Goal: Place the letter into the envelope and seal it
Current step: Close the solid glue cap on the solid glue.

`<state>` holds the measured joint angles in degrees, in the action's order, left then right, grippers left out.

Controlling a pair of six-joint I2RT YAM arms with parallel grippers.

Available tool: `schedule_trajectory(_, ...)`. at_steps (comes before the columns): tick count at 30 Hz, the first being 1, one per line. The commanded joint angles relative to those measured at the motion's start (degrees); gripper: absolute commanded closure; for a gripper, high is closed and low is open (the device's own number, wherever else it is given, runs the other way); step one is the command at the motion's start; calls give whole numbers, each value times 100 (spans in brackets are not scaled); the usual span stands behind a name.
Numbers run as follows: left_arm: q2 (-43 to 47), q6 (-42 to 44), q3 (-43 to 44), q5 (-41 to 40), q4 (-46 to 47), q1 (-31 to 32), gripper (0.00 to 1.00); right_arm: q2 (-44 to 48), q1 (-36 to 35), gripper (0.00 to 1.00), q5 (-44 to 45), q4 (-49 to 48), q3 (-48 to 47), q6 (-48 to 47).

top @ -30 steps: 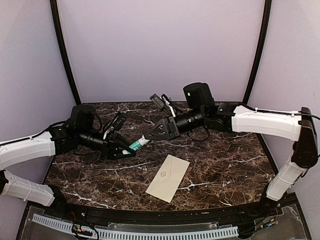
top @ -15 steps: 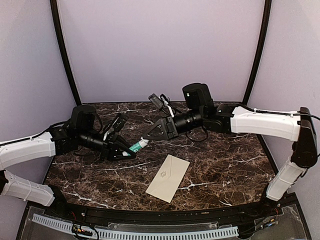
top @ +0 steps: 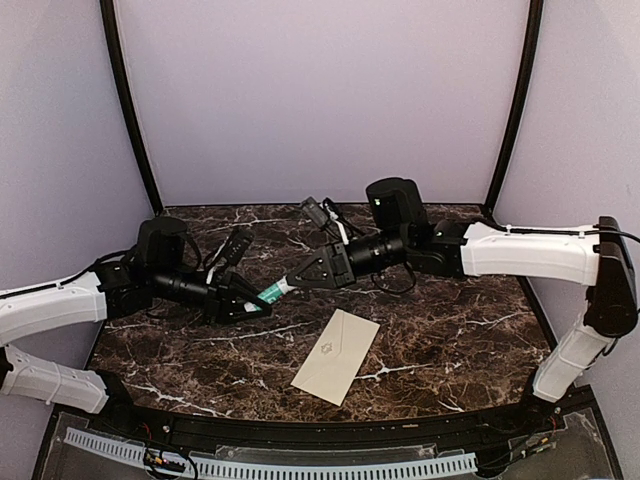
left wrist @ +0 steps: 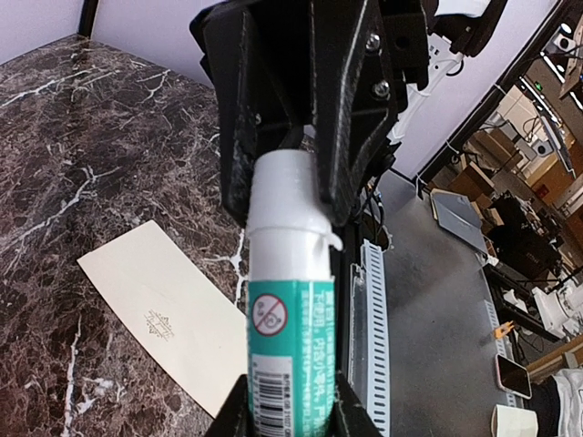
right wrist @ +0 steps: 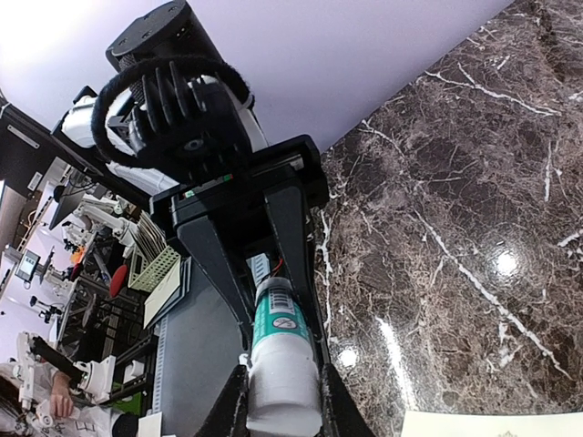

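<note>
Next, I release the glue stick from my left gripper on the marble table (top: 269,304) beside the envelope's far end, toward my left arm.
The cream envelope (top: 337,355) lies flat on the marble table, emblem up, near the front middle; it also shows in the left wrist view (left wrist: 164,319). The letter is not in view. A glue stick (top: 277,290) with a teal label and white cap hangs in the air between both grippers, behind and left of the envelope. My left gripper (top: 258,300) is shut on its teal body (left wrist: 287,350). My right gripper (top: 295,281) is shut on its white cap (right wrist: 282,391). The cap sits on the tube.
The dark marble table (top: 450,320) is edged at the front by a black rim and a white slotted cable duct (top: 270,465). Purple walls and two black poles (top: 130,110) close in the back and sides.
My right gripper has moved down slightly while staying on the cap. My left gripper has hardly moved. The glue stick stays between them and the envelope has not moved.
</note>
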<state>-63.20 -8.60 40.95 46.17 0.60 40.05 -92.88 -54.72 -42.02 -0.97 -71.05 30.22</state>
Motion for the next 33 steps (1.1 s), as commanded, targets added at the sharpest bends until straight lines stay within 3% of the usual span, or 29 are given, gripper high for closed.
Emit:
schedule_trajectory(1, 216, -547, -55, -329, 1190, -41, 100, 145, -232, 100, -87, -213, 230, 214)
schedule_trajectory(8, 199, -796, -155, -67, 1606, -37, 100, 220, -241, 100, 18, -878, 471, 569)
schedule_trajectory(11, 122, -773, -145, 417, 1683, -26, 100, 133, -240, 100, -121, -876, 448, 564)
schedule_trajectory(15, -13, -431, 39, 669, 1250, 49, 100, 28, -242, 100, -393, -673, 333, 477)
schedule_trajectory(33, -211, -281, 288, 581, 1104, 73, 100, -81, -315, 100, -520, -144, 178, 236)
